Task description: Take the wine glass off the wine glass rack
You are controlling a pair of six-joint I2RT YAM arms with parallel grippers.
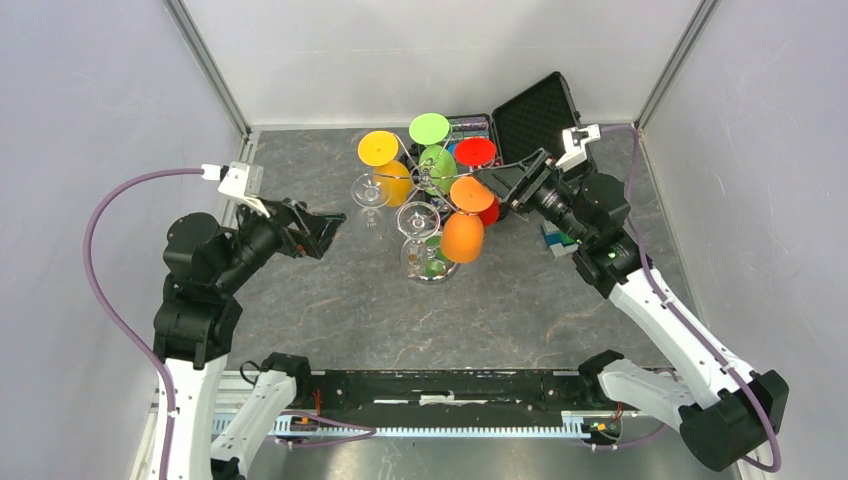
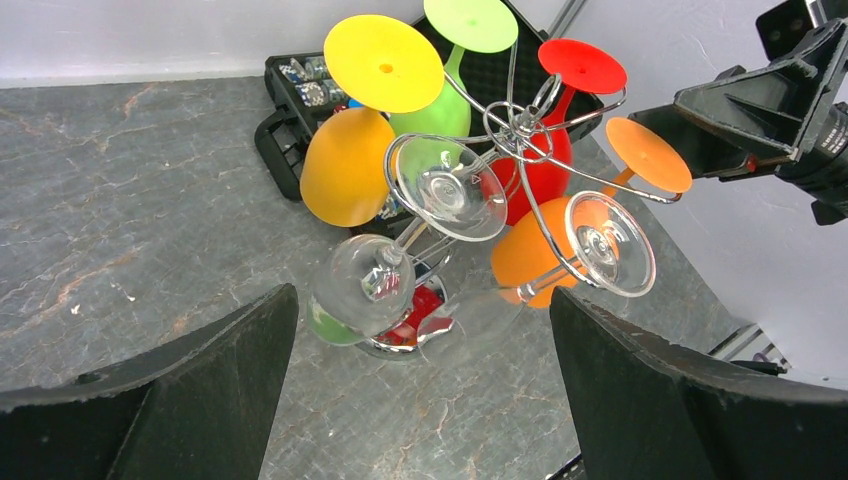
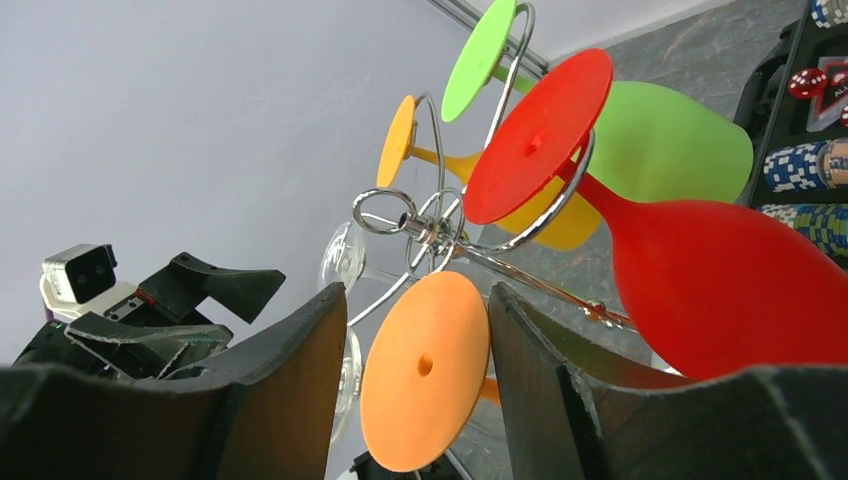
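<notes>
The orange foot lies at a slant across my right gripper's open fingers. Next, I line the fingers up level with the foot and pinch its edge [image 1: 487, 196] before I lift the glass.
The wine glass rack [image 1: 430, 180] stands mid-table on its mirrored disc base [image 2: 400, 345], its chrome hub [image 3: 420, 225] carrying several upside-down glasses: yellow, green, red, orange and clear. The orange wine glass [image 1: 462, 238] hangs on the right side. Its flat orange foot [image 3: 425, 370] lies between my right gripper's [image 3: 417, 292] open fingers, its right edge close to one finger. In the top view the right gripper [image 1: 507, 190] sits just right of that foot [image 1: 470, 193]. My left gripper [image 1: 328, 232] is wide open and empty, left of the rack, facing it [image 2: 420, 300].
An open black case [image 1: 540, 110] with poker chips [image 3: 800, 165] stands behind the rack at the back right. Two clear glasses [image 1: 370, 190] [image 1: 418, 215] hang on the rack's left and front. A small teal and white object [image 1: 555, 238] lies under the right arm. Enclosure walls surround the table.
</notes>
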